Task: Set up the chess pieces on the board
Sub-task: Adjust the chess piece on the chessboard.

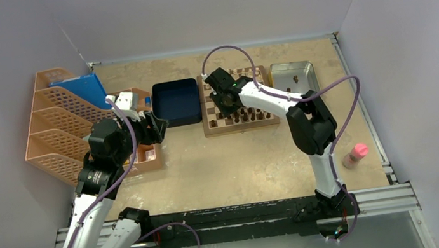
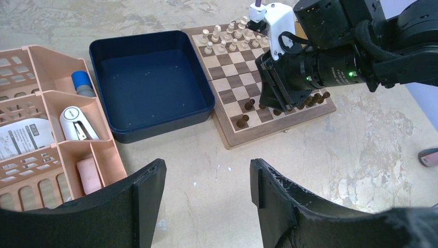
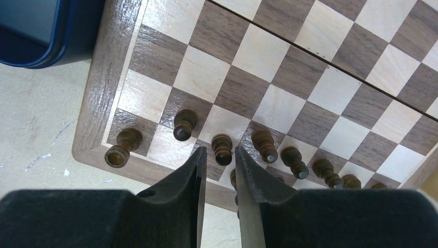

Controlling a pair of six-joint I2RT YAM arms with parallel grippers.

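Note:
The dark pawn sits near its light square's edge; next my open right gripper pinches and shifts it to the square's middle (image 3: 224,127).
The board (image 1: 210,129) lies at the back middle of the table, also in the left wrist view (image 2: 231,139) and close up in the right wrist view (image 3: 98,88). Dark chess pieces (image 1: 245,116) stand in its near rows, light ones (image 2: 227,33) along its far edge. My right gripper (image 1: 225,100) hangs over the near left corner, jaws a narrow gap apart (image 3: 220,150), just above a dark pawn (image 3: 223,155); nothing is pinched between them. A rook (image 3: 120,150) stands in the corner square. My left gripper (image 1: 159,127) hovers open (image 2: 206,164) over bare table left of the board.
A dark blue tray (image 1: 179,121) sits against the board's left side. A silver tray (image 1: 275,78) to its right holds a dark piece (image 1: 295,78). Orange file racks (image 1: 58,132) and an organiser (image 2: 51,103) line the left. A pink bottle (image 1: 355,155) stands near the right edge.

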